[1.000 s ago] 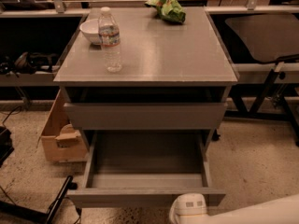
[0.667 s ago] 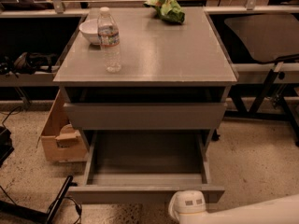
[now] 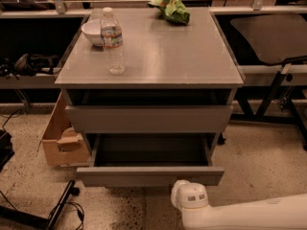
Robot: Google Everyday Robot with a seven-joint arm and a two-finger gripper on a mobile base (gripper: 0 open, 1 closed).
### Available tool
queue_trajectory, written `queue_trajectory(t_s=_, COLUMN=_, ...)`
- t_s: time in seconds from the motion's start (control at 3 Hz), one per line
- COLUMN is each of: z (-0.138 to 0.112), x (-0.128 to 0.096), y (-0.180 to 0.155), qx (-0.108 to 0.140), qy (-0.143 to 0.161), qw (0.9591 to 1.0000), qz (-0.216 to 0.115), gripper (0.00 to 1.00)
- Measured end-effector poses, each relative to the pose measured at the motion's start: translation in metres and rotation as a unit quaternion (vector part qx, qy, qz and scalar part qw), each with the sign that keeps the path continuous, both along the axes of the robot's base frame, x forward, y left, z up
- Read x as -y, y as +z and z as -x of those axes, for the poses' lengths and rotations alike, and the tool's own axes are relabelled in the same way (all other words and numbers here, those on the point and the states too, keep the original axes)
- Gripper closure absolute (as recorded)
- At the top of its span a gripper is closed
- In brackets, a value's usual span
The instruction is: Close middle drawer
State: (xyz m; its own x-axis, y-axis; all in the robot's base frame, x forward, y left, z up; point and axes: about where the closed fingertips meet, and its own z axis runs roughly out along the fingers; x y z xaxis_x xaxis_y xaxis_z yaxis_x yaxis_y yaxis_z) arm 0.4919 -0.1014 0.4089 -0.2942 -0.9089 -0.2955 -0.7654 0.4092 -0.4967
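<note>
My gripper is going to let go of the middle drawer, which is pulled out partway now. It will leave that drawer with its front pushed back beneath the upper drawer of the grey cabinet [image 3: 150,156].
The middle drawer [image 3: 149,175] of the grey cabinet is pulled out partway, and its grey box is empty inside. The white arm [image 3: 249,214] comes in from the lower right. My gripper [image 3: 183,188] is at the arm's end, right at the lower edge of the drawer's front panel, right of centre. The drawer above [image 3: 148,119] has its front standing slightly out, with a dark gap under the cabinet top [image 3: 172,51].
On the cabinet top stand a water bottle [image 3: 112,41], a white bowl [image 3: 93,31] and a green bag [image 3: 171,8]. A cardboard box [image 3: 60,138] stands at the cabinet's left. Cables and a black stand [image 3: 60,207] lie on the floor at left. A black chair [image 3: 268,32] is at right.
The middle drawer's front has moved back towards the cabinet, so less of its inside shows. The arm's end has moved forward with it.
</note>
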Motion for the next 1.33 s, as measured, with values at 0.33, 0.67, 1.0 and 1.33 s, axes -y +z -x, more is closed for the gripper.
queue_trajectory(t_s=0.33, z=0.000, x=0.000, y=0.000, qx=0.000, qy=0.000, qw=1.0000, qz=0.000, gripper=1.00)
queue_trajectory(t_s=0.67, z=-0.010, x=0.001, y=-0.005, qx=0.012, qy=0.003, qw=0.9999, qz=0.000, gripper=1.00)
queue_trajectory(t_s=1.0, z=-0.046, x=0.005, y=-0.015, qx=0.031, qy=0.021, qw=0.9993, qz=0.001, gripper=1.00)
queue_trajectory(t_s=1.33, z=-0.050, x=0.006, y=-0.015, qx=0.033, qy=0.022, qw=0.9992, qz=0.001, gripper=1.00)
